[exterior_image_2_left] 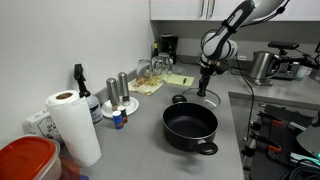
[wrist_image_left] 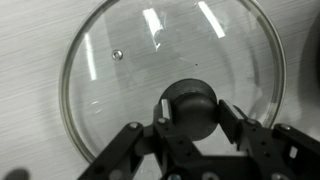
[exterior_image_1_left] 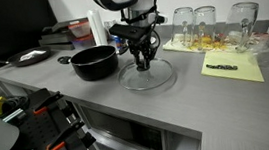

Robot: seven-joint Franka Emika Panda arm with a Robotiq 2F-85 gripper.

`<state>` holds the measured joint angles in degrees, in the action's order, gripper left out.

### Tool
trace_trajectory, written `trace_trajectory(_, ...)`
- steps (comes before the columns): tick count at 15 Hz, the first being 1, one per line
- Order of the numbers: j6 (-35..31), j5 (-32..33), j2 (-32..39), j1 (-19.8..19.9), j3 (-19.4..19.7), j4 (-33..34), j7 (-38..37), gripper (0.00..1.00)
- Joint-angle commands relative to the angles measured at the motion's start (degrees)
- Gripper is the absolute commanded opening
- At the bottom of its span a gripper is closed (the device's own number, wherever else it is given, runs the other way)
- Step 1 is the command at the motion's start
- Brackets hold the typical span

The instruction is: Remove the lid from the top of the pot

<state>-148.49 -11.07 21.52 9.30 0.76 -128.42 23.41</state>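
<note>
My gripper has the glass lid to put down. It will let go of it on the grey counter point(exterior_image_1_left: 143, 81) between the black pot and the yellow sheet.
The glass lid point(exterior_image_1_left: 161, 80) is held just above the grey counter, beside the black pot point(exterior_image_1_left: 94, 62), which stands open. My gripper point(exterior_image_1_left: 144, 64) points straight down over the lid's centre. In the wrist view the lid point(wrist_image_left: 105, 80) fills the frame and my gripper point(wrist_image_left: 190, 112) has a finger on each side of its black knob, closed against it. In an exterior view the pot point(exterior_image_2_left: 190, 125) is in the foreground and my gripper point(exterior_image_2_left: 204, 90) is behind it, with most of the lid point(exterior_image_2_left: 210, 101) showing past the rim.
Several drinking glasses point(exterior_image_1_left: 205, 20) stand at the back, and a yellow sheet point(exterior_image_1_left: 232, 69) lies near the lid. A flat dark dish point(exterior_image_1_left: 32, 57) is beyond the pot. A paper towel roll point(exterior_image_2_left: 72, 125), bottles point(exterior_image_2_left: 122, 90) and a red container point(exterior_image_2_left: 25, 160) show in an exterior view.
</note>
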Motion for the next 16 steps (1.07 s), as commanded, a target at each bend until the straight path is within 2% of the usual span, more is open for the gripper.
trace_trajectory(1, -2.59, -0.82, 2.81, 1.12, -2.08, 1.51, -1.29, 0.25)
trace_trajectory(9, -3.58, -0.24, 5.31, 2.31, -3.82, 2.18, -2.33, 0.25)
trace_trajectory(10, -3.53, -0.11, 5.38, 2.3, -3.82, 2.25, -2.46, 0.3)
trace_trajectory(11, -3.47, -0.05, 5.43, 2.28, -3.82, 2.34, -2.57, 0.75)
trace_trajectory(13, -3.49, -0.05, 5.4, 2.27, -3.87, 2.46, -2.8, 0.81)
trace_trajectory(16, -3.68, -0.13, 4.87, 2.24, -4.01, 2.5, -3.04, 1.0)
